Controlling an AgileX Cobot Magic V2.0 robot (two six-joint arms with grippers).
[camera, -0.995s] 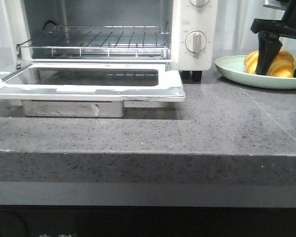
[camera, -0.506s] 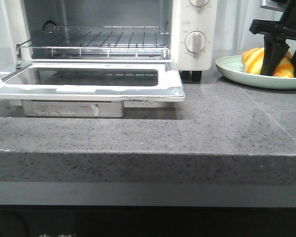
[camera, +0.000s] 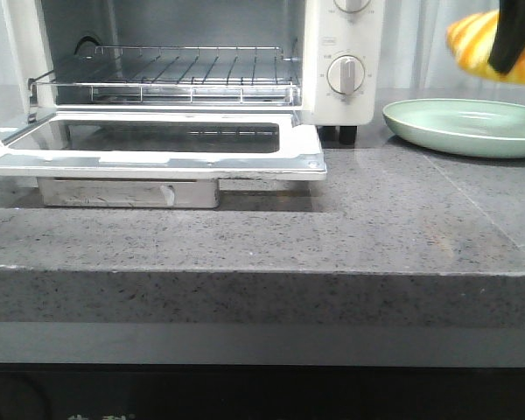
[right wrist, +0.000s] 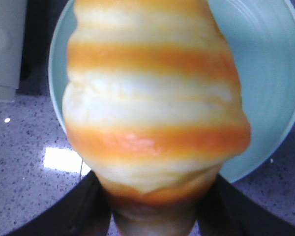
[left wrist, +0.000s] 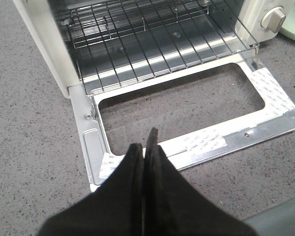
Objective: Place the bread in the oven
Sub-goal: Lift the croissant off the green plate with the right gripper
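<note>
The robot's right gripper needs to release the bread on the wire rack's front part (camera: pixel 225 59), towards the side of the oven with the knobs. The bread now hangs above the pale green plate.
The bread (camera: pixel 474 41), a glossy yellow roll with orange stripes, hangs in the air at the far right, above the pale green plate (camera: pixel 446 129). My right gripper (camera: pixel 510 48) is shut on the bread; one black finger crosses its front. In the right wrist view the bread (right wrist: pixel 155 98) fills the frame between my dark fingers (right wrist: pixel 73 206), with the plate (right wrist: pixel 270 88) below. The white oven (camera: pixel 346 52) stands at the back left, its door (camera: pixel 306 162) lowered flat and its wire rack (camera: pixel 175 74) bare. My left gripper (left wrist: pixel 143 147) is shut and empty over the door's front edge (left wrist: pixel 206 145).
The oven's knobs (camera: pixel 347 74) face me on its right panel, next to the plate. A metal block (camera: pixel 127 192) sits under the open door. The grey stone counter (camera: pixel 376 236) runs to a front edge near me.
My right gripper has closed on the bread and lifted it off the plate, up toward the top of the front view. The plate is now bare. The left arm has not moved.
</note>
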